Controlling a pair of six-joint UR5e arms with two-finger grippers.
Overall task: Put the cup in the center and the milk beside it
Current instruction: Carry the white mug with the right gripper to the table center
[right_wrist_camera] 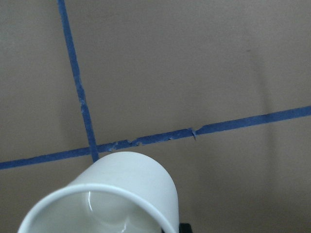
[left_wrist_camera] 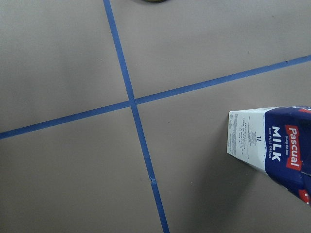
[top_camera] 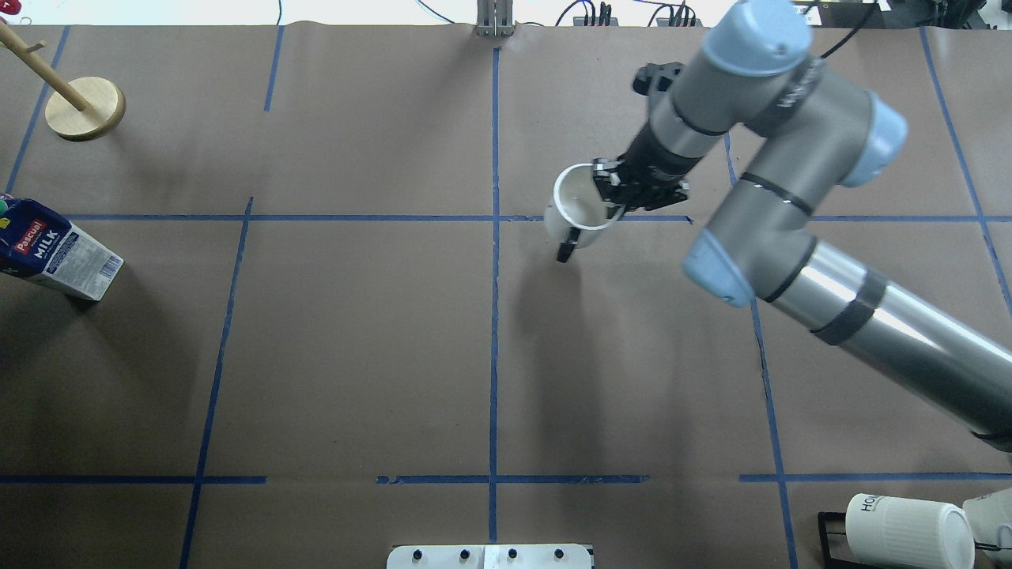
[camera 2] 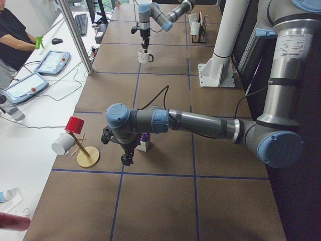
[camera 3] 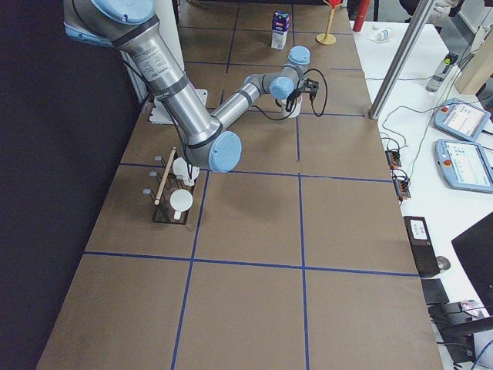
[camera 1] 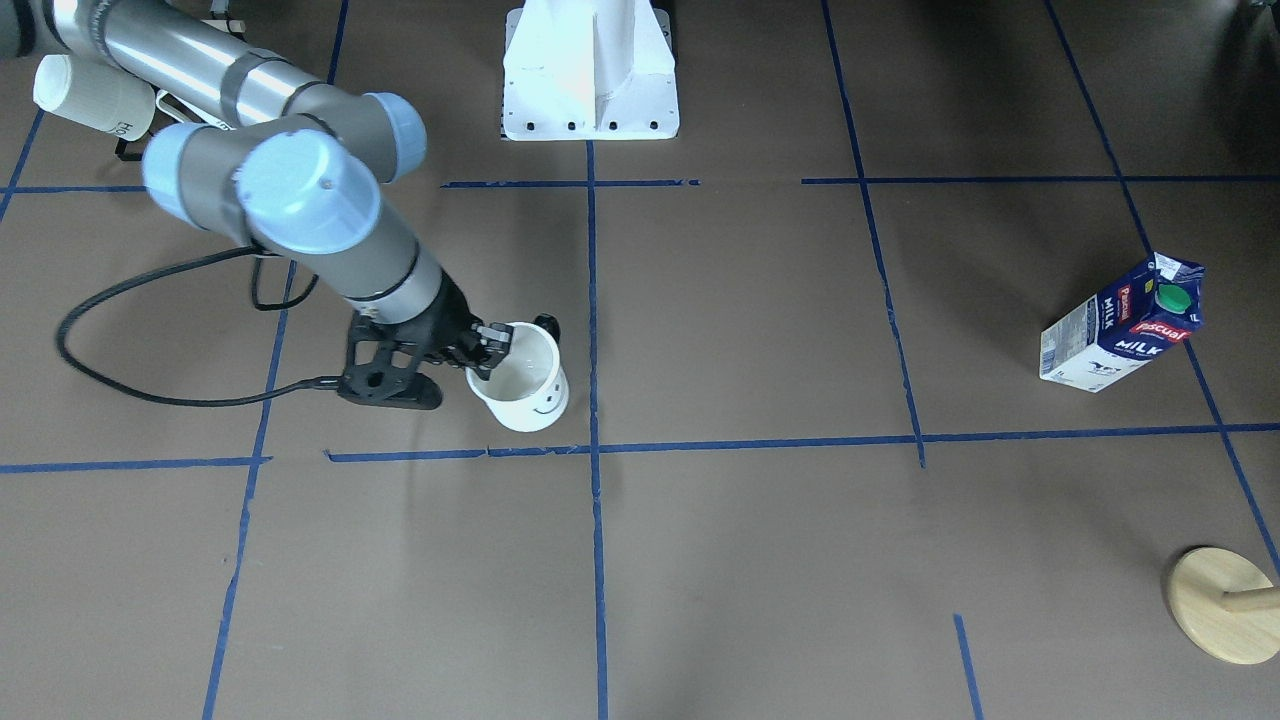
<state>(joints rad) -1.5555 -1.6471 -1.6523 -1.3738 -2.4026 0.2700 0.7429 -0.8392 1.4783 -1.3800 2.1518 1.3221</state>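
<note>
My left gripper should next grab the milk carton by its top end (camera 1: 1168, 293), around the green cap.
My right gripper (camera 1: 497, 345) is shut on the rim of the cup (camera 1: 522, 388), a smooth white mug with a black smiley face and black handle. It holds the cup tilted, just beside the crossing of blue tape lines (camera 1: 594, 448). The overhead view shows the same grip (top_camera: 609, 194) on the cup (top_camera: 581, 212). The milk (camera 1: 1122, 325), a blue and white Pascual carton with a green cap, stands far off to the robot's left. My left gripper (camera 2: 126, 158) hangs close beside the milk (camera 2: 144, 142); I cannot tell if it is open or shut.
A wooden mug stand (camera 1: 1222, 603) stands past the milk. A rack with ribbed white mugs (top_camera: 909, 529) sits near the robot's right side. The white robot base (camera 1: 590, 70) is at the table's near edge. An operator (camera 2: 15, 37) sits at the side bench.
</note>
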